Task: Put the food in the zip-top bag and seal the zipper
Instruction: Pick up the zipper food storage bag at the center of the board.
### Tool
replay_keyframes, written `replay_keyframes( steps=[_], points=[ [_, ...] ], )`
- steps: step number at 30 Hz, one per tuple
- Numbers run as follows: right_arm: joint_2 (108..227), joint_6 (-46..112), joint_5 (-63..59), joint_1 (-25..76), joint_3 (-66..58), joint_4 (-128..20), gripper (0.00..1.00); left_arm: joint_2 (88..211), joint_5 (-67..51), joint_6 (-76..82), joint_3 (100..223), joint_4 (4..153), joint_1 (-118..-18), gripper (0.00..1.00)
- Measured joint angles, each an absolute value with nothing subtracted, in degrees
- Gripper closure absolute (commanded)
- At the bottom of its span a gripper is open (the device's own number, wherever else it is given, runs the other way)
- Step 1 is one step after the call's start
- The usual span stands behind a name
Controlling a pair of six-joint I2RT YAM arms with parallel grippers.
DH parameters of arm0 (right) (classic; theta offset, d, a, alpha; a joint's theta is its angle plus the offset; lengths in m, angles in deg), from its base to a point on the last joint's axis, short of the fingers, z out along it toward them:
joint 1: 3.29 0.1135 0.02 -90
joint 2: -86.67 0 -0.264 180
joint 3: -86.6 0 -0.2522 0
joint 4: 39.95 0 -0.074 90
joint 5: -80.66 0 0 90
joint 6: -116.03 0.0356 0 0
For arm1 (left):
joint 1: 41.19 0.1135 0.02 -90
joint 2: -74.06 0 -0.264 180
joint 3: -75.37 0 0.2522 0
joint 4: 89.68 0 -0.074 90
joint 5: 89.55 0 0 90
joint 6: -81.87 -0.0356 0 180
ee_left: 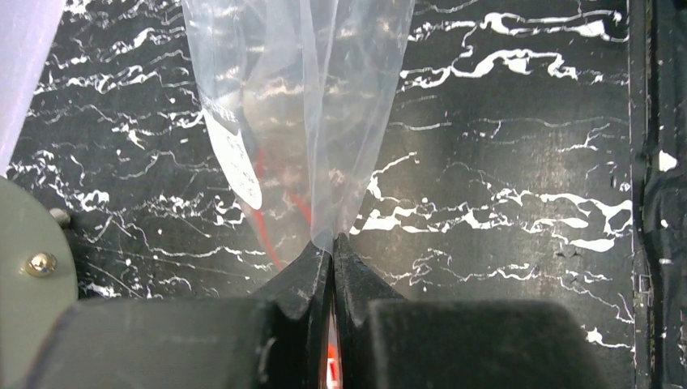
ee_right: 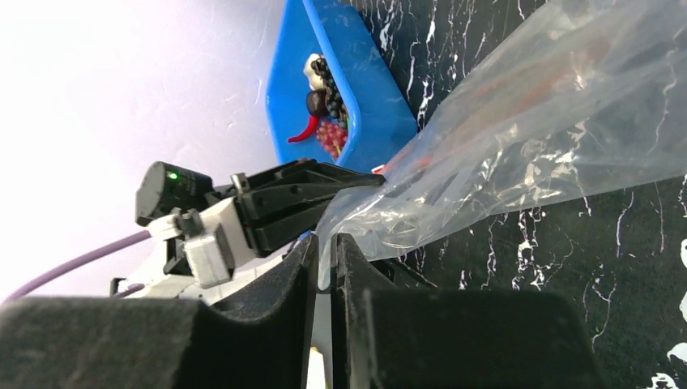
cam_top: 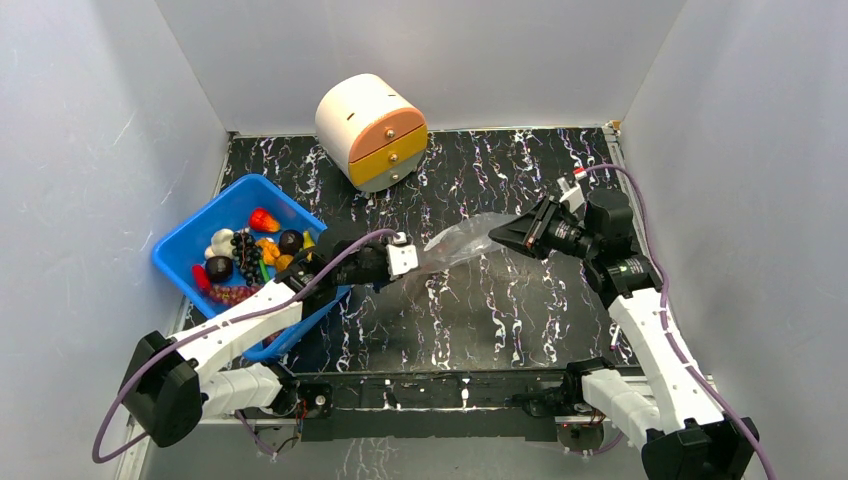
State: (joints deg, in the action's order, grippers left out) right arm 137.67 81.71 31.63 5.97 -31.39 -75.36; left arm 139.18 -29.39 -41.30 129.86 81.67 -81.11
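The bag's end is pinched in my right gripper away from the red-orange zipper strip, so I will open my right gripper and take the bag by that strip (ee_left: 266, 224).
The clear zip-top bag (cam_top: 462, 241) hangs stretched above the table between my two grippers. My left gripper (cam_top: 422, 257) is shut on one end of it; in the left wrist view the film runs up from the closed jaws (ee_left: 333, 243), with the red-orange zipper strip (ee_left: 264, 212) and a white label (ee_left: 235, 160) showing through. My right gripper (cam_top: 498, 235) is shut on the other end, pinching the bag's film (ee_right: 518, 121) between its jaws (ee_right: 325, 243). The food (cam_top: 243, 258) lies in the blue bin (cam_top: 228, 208) to the left. The bag looks empty.
A round white drawer unit (cam_top: 372, 130) with orange and yellow fronts stands at the back. The blue bin (ee_right: 360, 89) sits by the left wall, just behind the left arm (ee_right: 243, 219). White walls close in both sides and the back.
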Motion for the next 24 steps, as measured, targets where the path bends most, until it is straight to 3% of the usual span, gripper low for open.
replay_keyframes(
  steps=[5,7,10,12,24],
  points=[
    [137.67,83.61,30.58,5.97,-30.01,-76.1,0.99,138.77,-27.93,-42.07,127.78,81.08,-81.11,1.0],
    [137.67,84.4,29.81,5.97,-29.88,-76.23,0.91,138.77,-27.27,-41.81,127.67,80.97,-81.11,1.0],
    [137.56,84.2,28.26,5.97,-29.75,-76.19,0.64,138.88,-26.53,-39.14,128.13,81.14,-81.11,1.0],
    [137.1,81.95,26.32,5.97,-29.75,-76.21,0.57,139.32,-26.48,-34.88,129.58,81.32,-81.11,1.0],
    [128.9,68.86,13.79,5.97,-27.28,-74.15,0.53,141.59,-22.05,0.92,140.31,86.76,-81.11,1.0]
  ],
)
